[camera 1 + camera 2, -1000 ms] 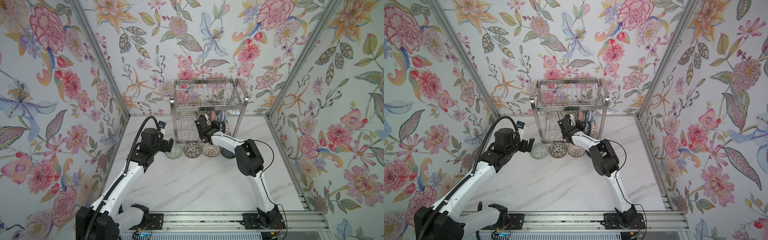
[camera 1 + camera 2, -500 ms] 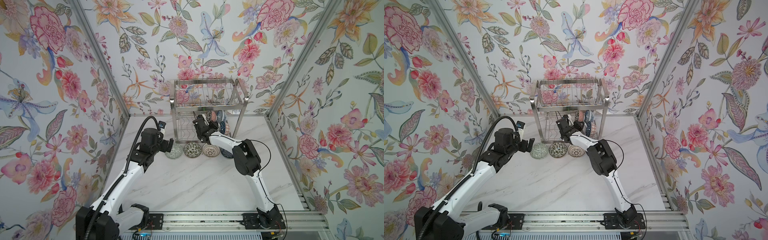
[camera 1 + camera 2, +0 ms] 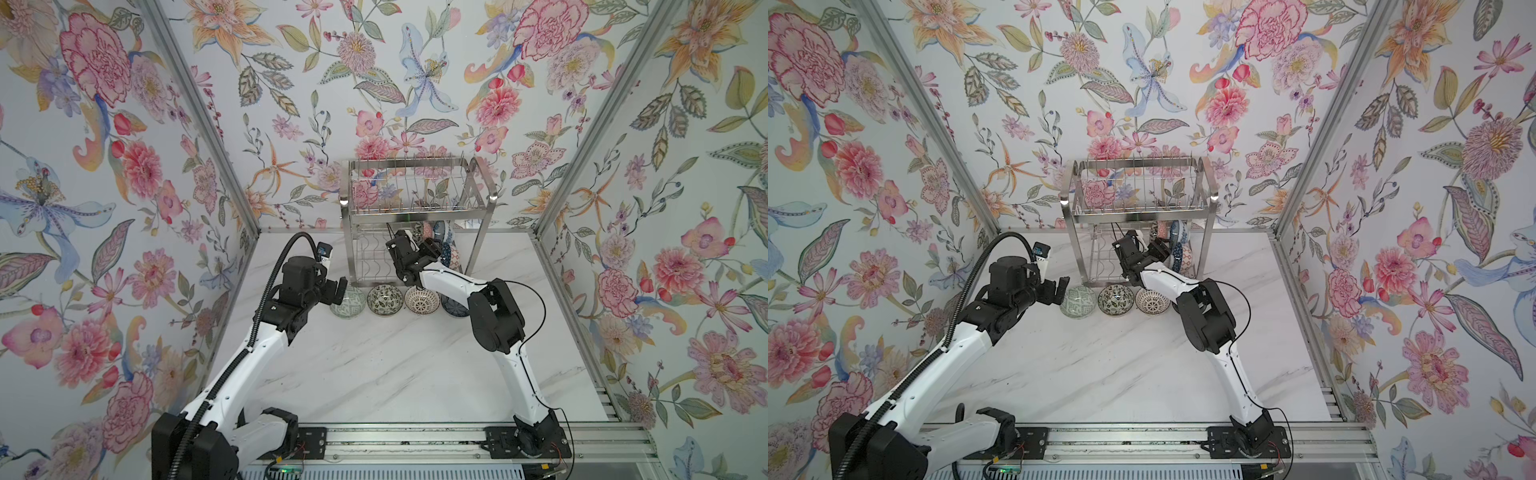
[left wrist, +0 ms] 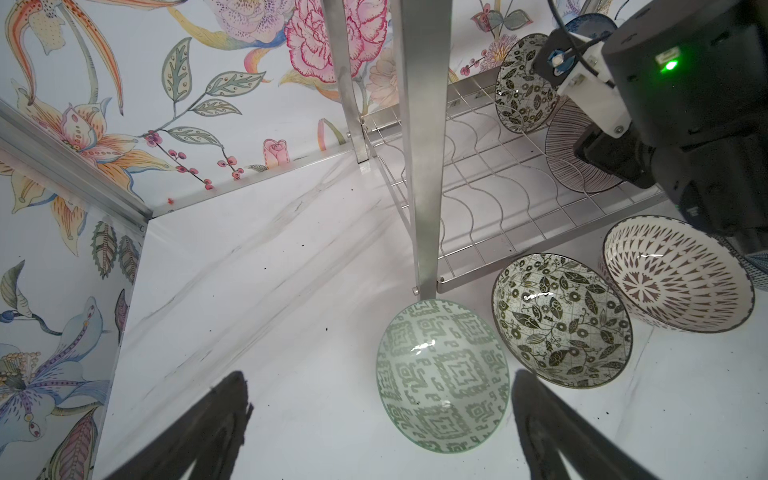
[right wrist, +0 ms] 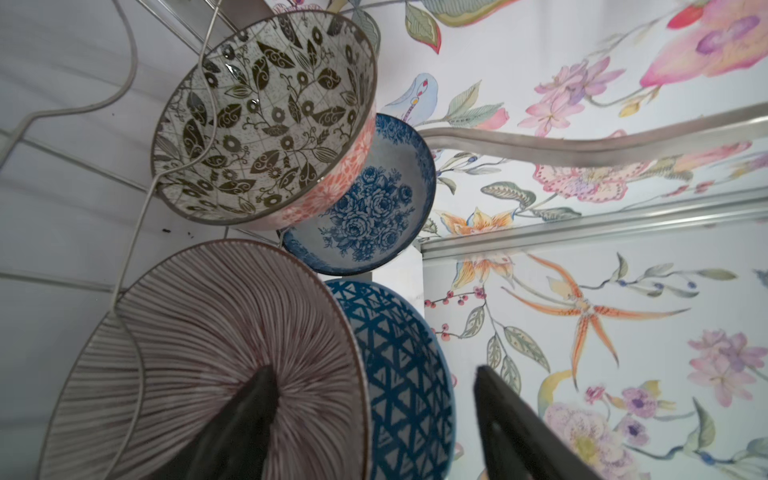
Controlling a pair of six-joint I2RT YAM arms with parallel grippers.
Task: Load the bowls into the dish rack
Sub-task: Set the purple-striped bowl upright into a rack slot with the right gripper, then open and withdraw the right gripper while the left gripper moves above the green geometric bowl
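The robot's left gripper should next grasp the pale green bowl's rim (image 3: 333,308) (image 4: 379,380), on the side that faces away from the black-leaf bowl.
The steel dish rack (image 3: 415,195) stands at the back wall. Several bowls rest on edge on its lower shelf: pink-lined (image 5: 208,332), blue-triangle (image 5: 403,365), blue-floral (image 5: 374,199) and black-leaf (image 5: 266,116) with a coral outside (image 5: 345,174). My right gripper (image 5: 374,370) is inside that shelf, open, its jaws straddling the rims of the pink-lined and blue-triangle bowls without pinching them. On the table before the rack sit a pale green bowl (image 4: 442,376), a black-leaf bowl (image 4: 561,320) and a brown-triangle bowl (image 4: 677,274). My left gripper (image 4: 379,376) hovers open beside the green bowl.
A dark blue bowl (image 3: 453,306) lies partly hidden under the right forearm. The rack's front left leg (image 4: 424,166) stands just behind the green bowl. Floral walls close in the marble table (image 3: 374,365) on three sides. The rack's upper shelf holds nothing.
My right gripper has gone from shut to open inside the lower shelf and shifted slightly left. The left arm has not moved.
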